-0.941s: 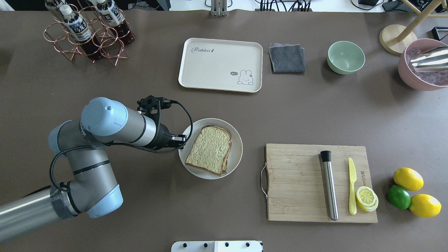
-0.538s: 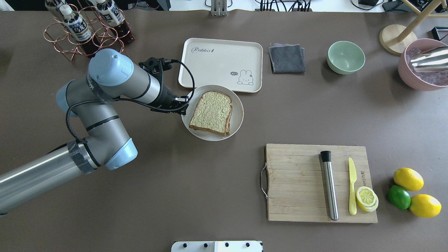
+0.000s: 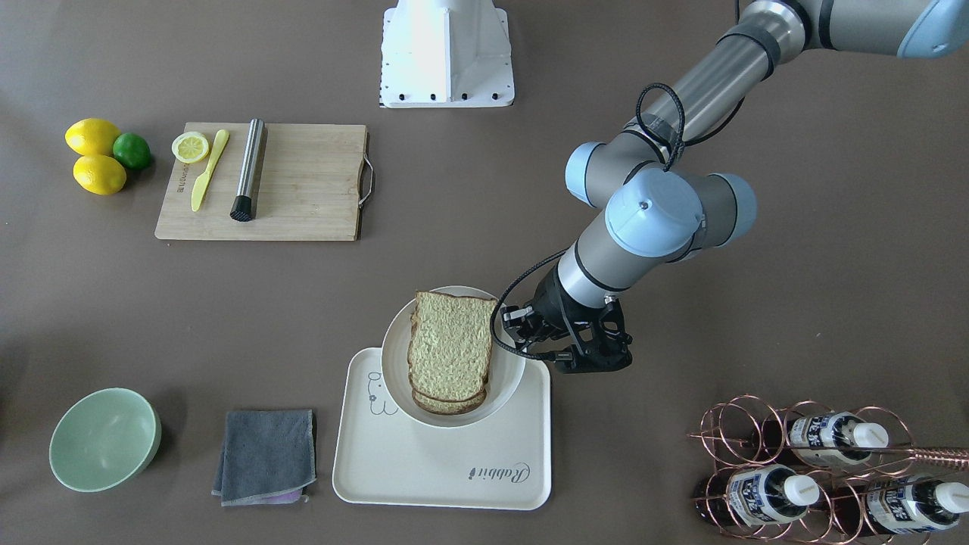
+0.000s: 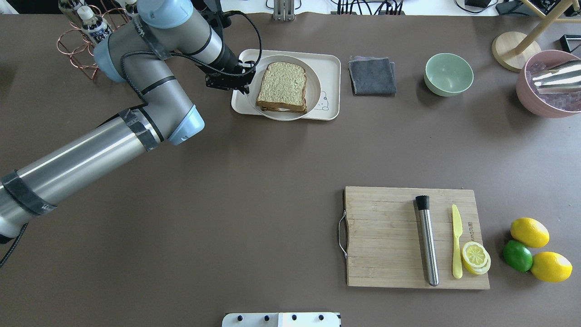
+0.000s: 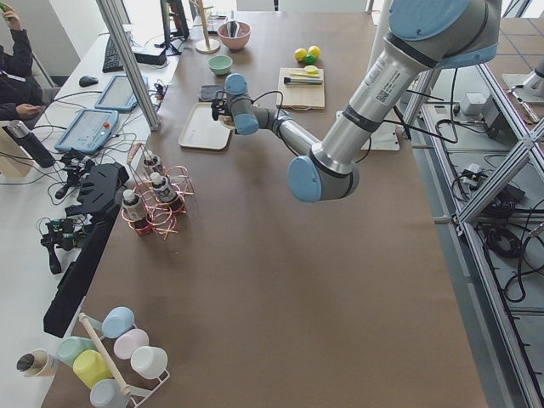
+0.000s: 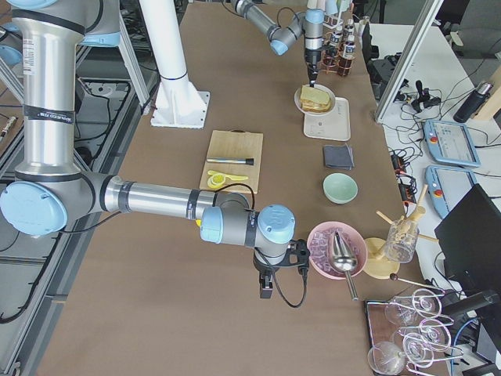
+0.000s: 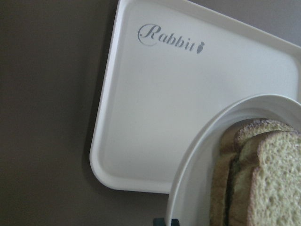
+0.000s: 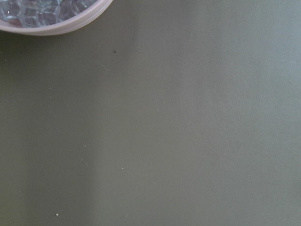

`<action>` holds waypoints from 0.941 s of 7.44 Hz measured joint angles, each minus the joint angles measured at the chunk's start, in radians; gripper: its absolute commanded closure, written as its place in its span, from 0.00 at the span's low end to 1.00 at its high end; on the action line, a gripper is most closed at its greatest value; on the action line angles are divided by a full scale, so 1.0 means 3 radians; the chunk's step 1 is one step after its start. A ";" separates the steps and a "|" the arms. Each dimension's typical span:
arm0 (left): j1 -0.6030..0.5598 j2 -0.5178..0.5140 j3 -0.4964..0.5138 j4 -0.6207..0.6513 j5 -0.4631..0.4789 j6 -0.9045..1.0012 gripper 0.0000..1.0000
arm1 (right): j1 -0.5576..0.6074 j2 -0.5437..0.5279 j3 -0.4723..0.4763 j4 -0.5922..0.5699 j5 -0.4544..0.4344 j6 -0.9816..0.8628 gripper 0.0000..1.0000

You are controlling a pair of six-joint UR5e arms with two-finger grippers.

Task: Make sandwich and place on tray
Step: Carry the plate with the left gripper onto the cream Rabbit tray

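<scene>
The robot's left gripper will release the plate with the sandwich on the cream tray (image 3: 428,436) (image 7: 237,94) next to the "Rabbit" lettering, toward the grey cloth.
The sandwich (image 4: 282,86), two tan speckled bread slices stacked, lies on a round white plate (image 4: 316,86). The egg is hidden between the slices. My left gripper (image 4: 247,75) is shut on the plate's left rim and holds the plate over the cream "Rabbit" tray (image 4: 329,68). In the front view the plate (image 3: 387,356) overhangs the tray's (image 3: 424,469) robot-side edge, with the left gripper (image 3: 515,333) beside it. The left wrist view shows the tray (image 7: 155,103), plate rim (image 7: 197,160) and bread (image 7: 273,179). My right gripper (image 6: 266,288) shows only in the right side view, so I cannot tell its state.
A grey cloth (image 4: 372,76) and a green bowl (image 4: 448,74) lie right of the tray. The copper bottle rack (image 4: 77,36) stands at the far left behind my left arm. A cutting board (image 4: 386,236) with muddler, knife and lemon slices, and a pink bowl (image 4: 549,84), sit right.
My left arm has carried the plate with the sandwich away from the robot, from the table's middle to over the tray. The grip has stayed shut on the rim.
</scene>
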 measured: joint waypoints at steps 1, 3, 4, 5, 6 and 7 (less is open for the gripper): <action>-0.0038 -0.0202 0.0296 -0.0032 -0.0006 0.0005 1.00 | 0.0000 0.0003 -0.0004 0.0000 0.0000 0.0002 0.00; -0.0059 -0.0544 0.0954 -0.0319 0.0046 0.0021 1.00 | 0.0000 0.0006 -0.0014 0.0000 0.0000 0.0003 0.00; -0.0058 -0.0672 0.1221 -0.0445 0.0119 0.0023 1.00 | 0.0000 0.0008 -0.0018 0.0000 0.0000 0.0003 0.00; -0.0051 -0.0769 0.1443 -0.0554 0.0202 0.0024 1.00 | 0.0000 0.0009 -0.0023 0.0000 0.0002 0.0003 0.00; -0.0037 -0.0815 0.1569 -0.0649 0.0257 0.0024 1.00 | 0.0000 0.0009 -0.0026 0.0000 0.0004 0.0003 0.00; -0.0013 -0.0834 0.1622 -0.0700 0.0308 0.0024 1.00 | 0.0000 0.0009 -0.0027 0.0000 0.0004 0.0003 0.00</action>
